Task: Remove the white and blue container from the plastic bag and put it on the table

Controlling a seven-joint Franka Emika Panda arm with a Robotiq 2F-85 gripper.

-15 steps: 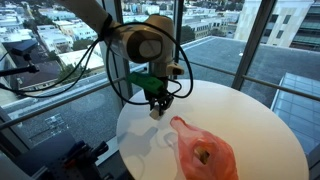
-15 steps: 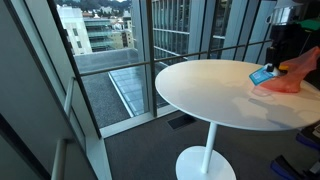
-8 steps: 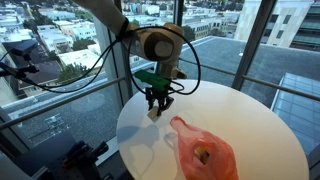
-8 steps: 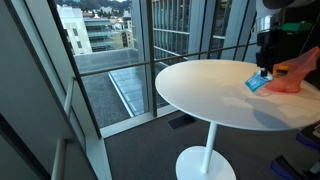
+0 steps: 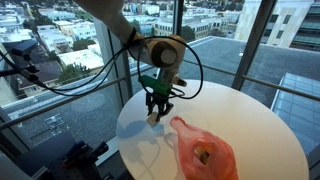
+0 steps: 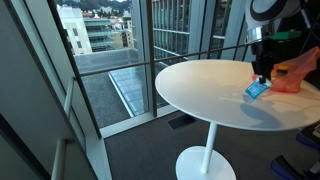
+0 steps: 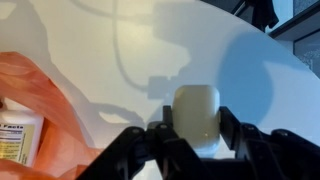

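Next, my gripper lets go of the container on the bare white tabletop (image 5: 157,124), in the space between the orange plastic bag and the edge of the table.
My gripper (image 7: 197,125) is shut on the white and blue container (image 7: 196,118), whose white end shows between the fingers in the wrist view. In an exterior view the gripper (image 5: 155,108) holds it low over the round white table (image 5: 240,120), left of the orange plastic bag (image 5: 203,152). In an exterior view the container (image 6: 257,89) shows blue and tilted, its lower end at or just above the tabletop, beside the bag (image 6: 297,76). The bag (image 7: 40,130) lies at the left in the wrist view.
A white item with a printed label (image 7: 18,138) lies inside the bag. A yellowish object (image 5: 203,155) shows through the bag. The table stands on one pedestal (image 6: 207,150) beside tall windows (image 6: 110,60). The table edge is close to the gripper.
The gripper has moved down and away from the bag with the container, bringing it close to the tabletop.
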